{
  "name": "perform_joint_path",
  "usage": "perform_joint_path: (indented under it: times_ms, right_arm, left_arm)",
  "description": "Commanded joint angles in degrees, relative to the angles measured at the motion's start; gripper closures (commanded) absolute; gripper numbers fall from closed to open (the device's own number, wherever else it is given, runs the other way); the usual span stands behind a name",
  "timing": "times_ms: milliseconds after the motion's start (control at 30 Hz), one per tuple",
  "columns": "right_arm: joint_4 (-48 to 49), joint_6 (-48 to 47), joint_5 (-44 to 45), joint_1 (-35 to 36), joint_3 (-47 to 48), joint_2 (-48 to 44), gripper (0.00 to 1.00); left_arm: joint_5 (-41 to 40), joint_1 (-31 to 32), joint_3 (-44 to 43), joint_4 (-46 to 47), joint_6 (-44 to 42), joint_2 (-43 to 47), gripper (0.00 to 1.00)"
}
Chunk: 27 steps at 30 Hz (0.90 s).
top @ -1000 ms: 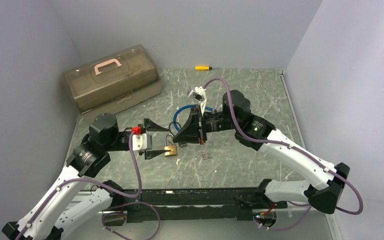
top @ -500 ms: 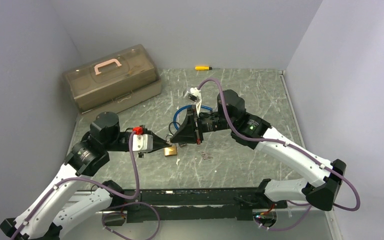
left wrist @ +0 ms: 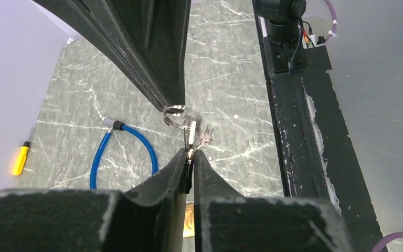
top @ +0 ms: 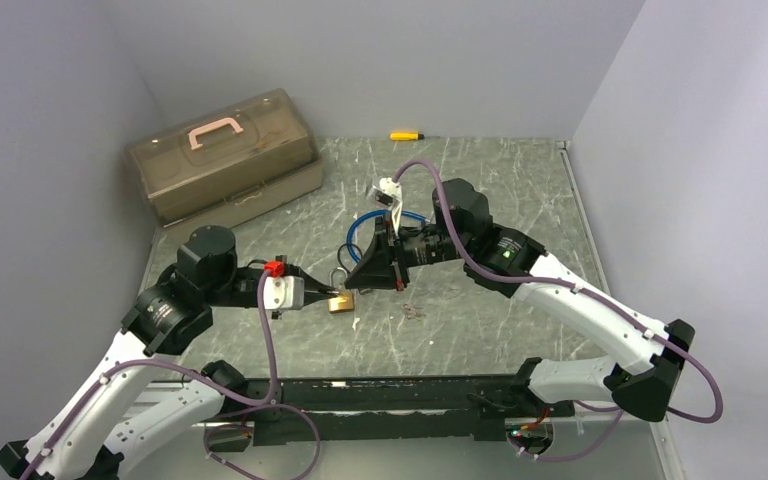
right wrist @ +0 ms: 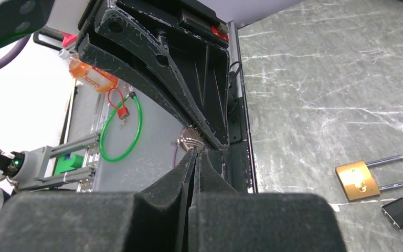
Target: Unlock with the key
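Note:
I pinch just the key ring with my right gripper, so next I open it, turn the key with my left gripper and take the key (left wrist: 192, 132) by its head.
A small silver key (left wrist: 191, 137) hangs from a key ring (left wrist: 174, 110) in the air between the two arms. My left gripper (left wrist: 190, 153) is shut on the key's blade. My right gripper (right wrist: 195, 153) is shut on the key ring (right wrist: 190, 140) from the opposite side. In the top view the left gripper (top: 328, 294) and right gripper (top: 353, 283) meet tip to tip. The brass padlock (top: 341, 301) lies flat on the table just below them, its shackle closed. The right wrist view shows the padlock (right wrist: 358, 180) apart from both grippers.
A translucent brown toolbox (top: 222, 152) stands at the back left. A yellow screwdriver (top: 406, 135) lies at the back wall. A blue cable loop (top: 375, 228) lies behind the right gripper. A small bunch of keys (top: 412, 311) rests on the table. A black rail (top: 390, 395) runs along the near edge.
My left gripper was wide open beside the padlock; it has shut on the key and shifted slightly toward the near edge. The right arm has edged left, still holding the ring.

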<state>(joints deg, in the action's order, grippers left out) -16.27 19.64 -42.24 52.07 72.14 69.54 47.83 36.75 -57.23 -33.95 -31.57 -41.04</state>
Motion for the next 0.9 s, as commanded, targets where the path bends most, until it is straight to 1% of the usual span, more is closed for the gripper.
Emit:
perform_joint_path:
  times_ms: [0,33,100,167,233,267,333,400,433,533,600,733,867]
  right_arm:
    - [-1.25,-2.27,0.50,-0.04,3.35,-1.64,1.00]
    - [-1.35,-2.32,0.48,0.05,3.31,-1.67,0.98]
    - [-1.75,-2.30,1.00,-0.03,3.36,-1.60,0.78]
    - [-2.13,-2.33,1.85,-0.03,3.25,-1.89,0.63]
    - [-2.44,-2.47,3.00,-0.03,3.06,-2.37,0.53]
    - [-2.26,-2.31,3.77,-0.13,2.90,-2.71,0.48]
    - [-1.06,-1.35,4.76,-0.08,2.37,-3.10,0.43]
    - [0.28,-0.05,6.20,-0.18,2.17,-2.99,0.35]
    - [0.96,0.56,6.54,-0.20,2.09,-2.65,0.32]
    - [5.56,3.80,6.60,-0.22,0.08,-2.12,0.16]
    - [9.59,6.82,6.54,-0.22,-2.24,-2.40,0.14]
    - [14.07,11.43,6.00,-0.91,-5.01,-1.90,0.16]
    - [18.82,15.67,3.57,-2.34,-7.85,-1.44,0.22]
  left_arm:
    - [-0.69,0.27,-2.50,-1.73,-2.50,0.51,0.90]
    - [-1.11,0.21,-2.45,-1.78,-3.05,0.58,0.92]
    - [-2.67,0.19,-2.45,-1.61,-4.97,0.73,0.96]
    - [-5.02,0.29,-2.27,-1.46,-9.04,0.97,1.00]
    - [-7.72,0.32,-2.08,-0.81,-13.86,1.32,1.00]
    - [-8.49,0.34,-2.03,-0.76,-17.14,1.50,1.00]
    - [-9.81,0.77,-1.06,0.05,-24.85,2.79,1.00]
    - [-11.39,1.69,1.24,2.48,-35.32,4.82,1.00]
    - [-12.34,2.39,2.68,3.93,-39.24,6.01,1.00]
    - [-14.82,4.59,6.88,7.13,-51.90,8.97,1.00]
    - [-15.97,5.66,10.62,10.20,-60.11,11.26,1.00]
    - [-16.29,6.45,20.03,18.76,-75.71,16.10,1.00]
    - [-15.72,6.50,26.73,28.38,-84.87,18.63,1.00]
